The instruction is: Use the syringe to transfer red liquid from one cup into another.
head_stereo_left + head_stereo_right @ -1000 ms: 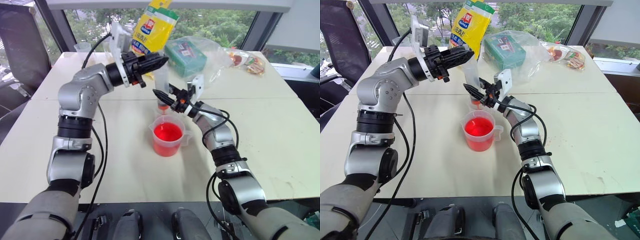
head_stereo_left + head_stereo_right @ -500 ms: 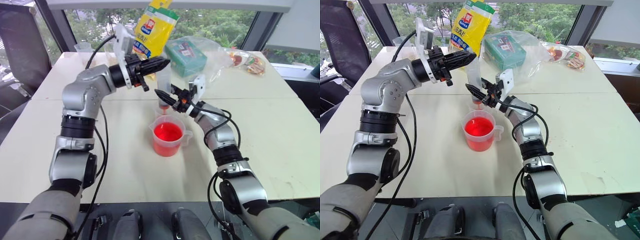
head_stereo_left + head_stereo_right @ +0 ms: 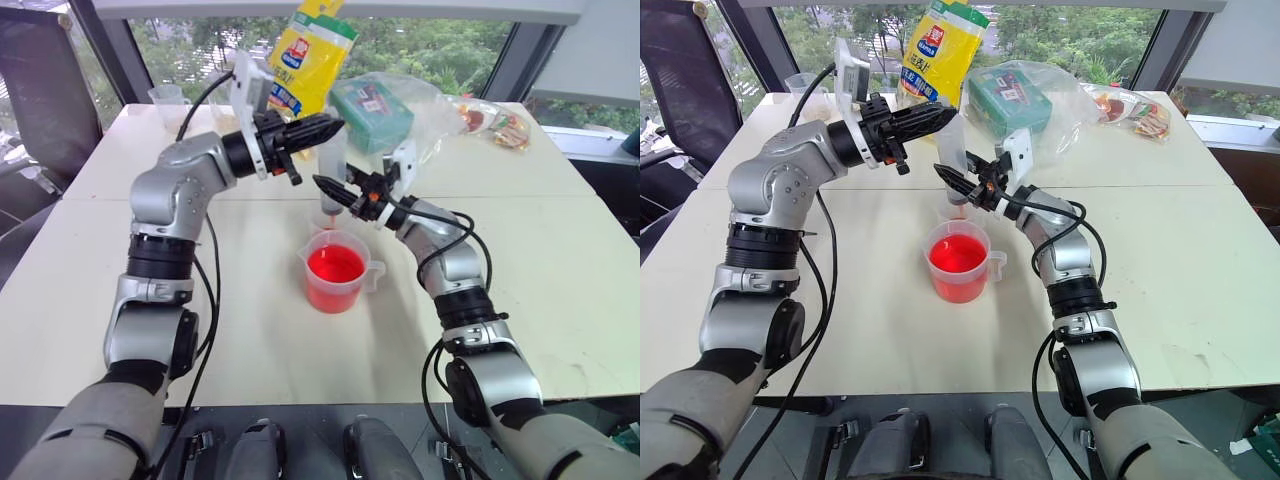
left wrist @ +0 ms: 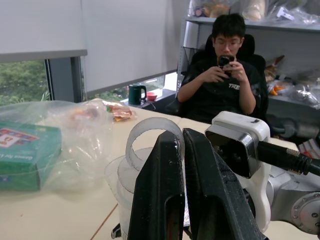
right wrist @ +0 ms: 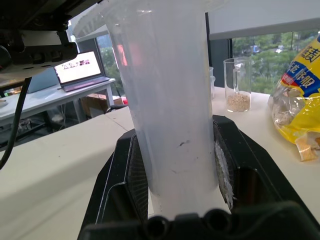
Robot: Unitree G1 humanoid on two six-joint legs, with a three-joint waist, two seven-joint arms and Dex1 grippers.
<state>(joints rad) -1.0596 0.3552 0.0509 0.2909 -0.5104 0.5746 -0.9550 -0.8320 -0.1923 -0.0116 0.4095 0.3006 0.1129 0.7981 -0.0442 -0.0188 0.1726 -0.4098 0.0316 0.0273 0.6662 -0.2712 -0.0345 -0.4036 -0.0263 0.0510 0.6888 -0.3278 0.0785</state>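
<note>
The syringe, now upright above the table, will go from my right gripper down onto the bare table [image 3: 457, 229] past the wide cup's handle.
The syringe [image 3: 330, 165] stands upright above the table, its thick translucent barrel [image 5: 170, 115] clamped between the fingers of my right gripper [image 3: 326, 187], which is shut on it. My left gripper [image 3: 334, 125] reaches in from the left at the syringe's top, shut on the white plunger ring [image 4: 150, 134]. The wide cup of red liquid [image 3: 337, 272] sits on the table just in front of and below the syringe. Directly behind it stands the narrow clear cup [image 3: 953, 208], with the syringe's red-orange tip at its mouth; the right gripper partly hides it.
A yellow bag [image 3: 310, 55], a green box [image 3: 372, 110] in a clear plastic bag and snack packets [image 3: 495, 122] lie at the table's far side. Clear cups with beige contents [image 5: 236, 90] stand at the far left. A person [image 4: 220, 70] sits beyond the table.
</note>
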